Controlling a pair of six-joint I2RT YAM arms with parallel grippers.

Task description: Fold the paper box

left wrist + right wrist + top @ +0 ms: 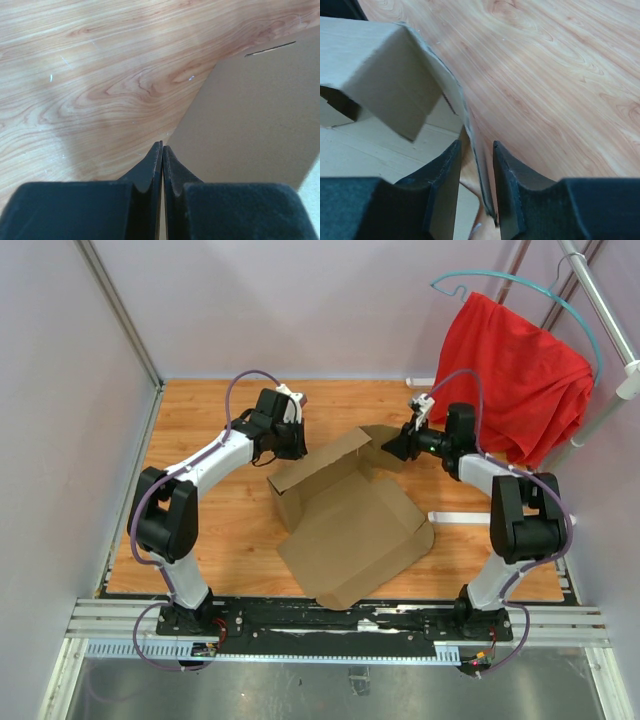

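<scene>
The rear flap splays away from the paper box with its edge loose in the robot's right gripper, so the robot should take the flap anew and bend it over the box's panel (pixel 368 483).
The paper box (pixel 350 520) is brown cardboard, partly folded, in the middle of the wooden table (pixel 200 540). Its rear wall stands up and a wide panel lies flat toward the front. My left gripper (pixel 292 443) is behind the rear wall's left part. In the left wrist view it (pixel 162 146) is shut, with its tips at the edge of a cardboard panel (pixel 250 125) and nothing visibly between them. My right gripper (pixel 395 448) is at the box's right rear flap. In the right wrist view it (pixel 476 145) is open, with the flap's thin edge (pixel 470 130) standing between its fingers, unclamped.
A red cloth (pixel 520 380) hangs on a teal hanger (pixel 500 280) from a metal rack (pixel 605 315) at the back right. A white strip (pixel 455 517) lies on the table by the right arm. Pale walls enclose the table on the left, back and right.
</scene>
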